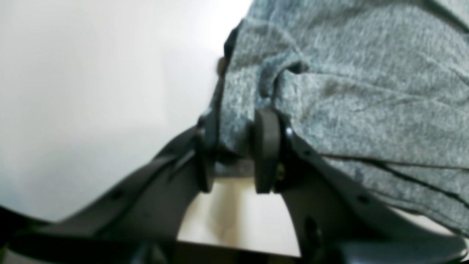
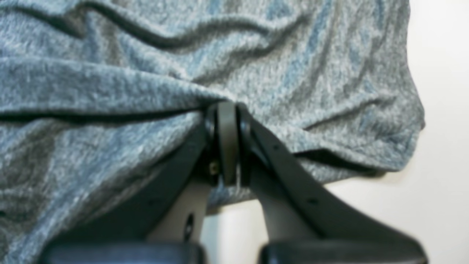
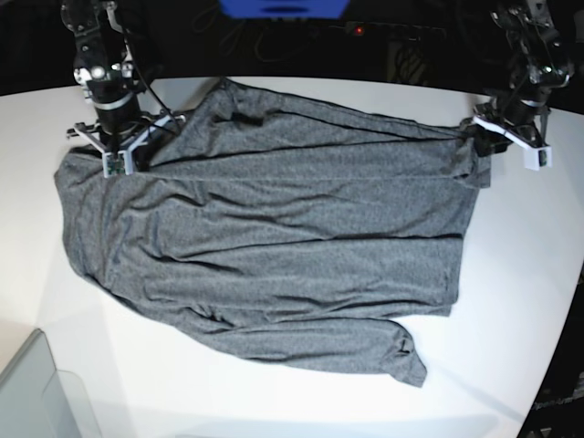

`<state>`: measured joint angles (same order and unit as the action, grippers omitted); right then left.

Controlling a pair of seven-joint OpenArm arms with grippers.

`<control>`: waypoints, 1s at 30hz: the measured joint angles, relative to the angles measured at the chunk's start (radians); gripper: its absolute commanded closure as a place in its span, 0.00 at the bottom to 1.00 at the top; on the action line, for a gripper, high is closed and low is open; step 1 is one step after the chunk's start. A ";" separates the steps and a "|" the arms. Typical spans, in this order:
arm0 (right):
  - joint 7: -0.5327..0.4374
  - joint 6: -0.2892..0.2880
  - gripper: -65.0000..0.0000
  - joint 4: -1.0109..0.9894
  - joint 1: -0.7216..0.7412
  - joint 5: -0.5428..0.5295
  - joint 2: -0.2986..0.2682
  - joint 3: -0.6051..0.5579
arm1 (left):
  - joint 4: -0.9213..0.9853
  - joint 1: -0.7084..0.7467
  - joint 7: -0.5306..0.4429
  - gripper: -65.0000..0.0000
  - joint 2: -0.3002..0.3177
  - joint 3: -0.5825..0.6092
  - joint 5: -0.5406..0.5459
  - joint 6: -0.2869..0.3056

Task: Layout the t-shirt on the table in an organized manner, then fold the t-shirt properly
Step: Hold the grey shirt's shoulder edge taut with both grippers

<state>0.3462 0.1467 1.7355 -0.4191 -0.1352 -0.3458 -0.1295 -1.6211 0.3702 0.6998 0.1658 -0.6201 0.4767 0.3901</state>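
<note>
My left gripper should pinch the t-shirt's corner (image 3: 477,166) and my right gripper should take the t-shirt's near edge, because that edge bulges past the fold at my right gripper.
The dark grey heathered t-shirt (image 3: 274,246) lies spread out across the white table (image 3: 511,301), wrinkled, with one long sleeve along the near edge. My right gripper (image 3: 123,157) is at the shirt's far left corner. In the right wrist view the gripper (image 2: 227,143) is shut on a fold of the shirt (image 2: 146,73). My left gripper (image 3: 476,137) is at the shirt's far right corner. In the left wrist view the gripper (image 1: 234,154) is still open, with the shirt's (image 1: 348,91) edge between its pads.
A translucent grey bin corner (image 3: 36,392) sits at the near left. A blue object (image 3: 283,7) and a power strip with a red light (image 3: 360,30) lie beyond the table's far edge. The table's curved edge runs down the right side.
</note>
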 measured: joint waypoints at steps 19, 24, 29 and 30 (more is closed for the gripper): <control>0.000 0.000 1.00 -0.002 0.000 0.000 0.000 -0.001 | 0.056 0.023 -0.045 0.30 -0.016 0.003 0.013 0.007; 0.000 0.000 1.00 -0.002 0.000 0.000 0.000 -0.001 | 0.056 0.023 -0.047 0.30 -0.026 0.000 0.010 0.007; 0.000 0.000 1.00 -0.002 0.000 0.000 0.000 -0.001 | 0.089 0.017 -0.077 0.35 -0.025 0.000 0.019 0.015; 0.000 0.000 1.00 -0.002 0.000 0.000 0.003 -0.001 | 0.101 0.013 -0.085 0.41 -0.024 0.000 0.022 0.015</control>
<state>0.3466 0.1467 1.7336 -0.4191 -0.1352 -0.3431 -0.1303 -1.5200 0.3836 0.6147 0.1417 -0.6205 0.4988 0.4053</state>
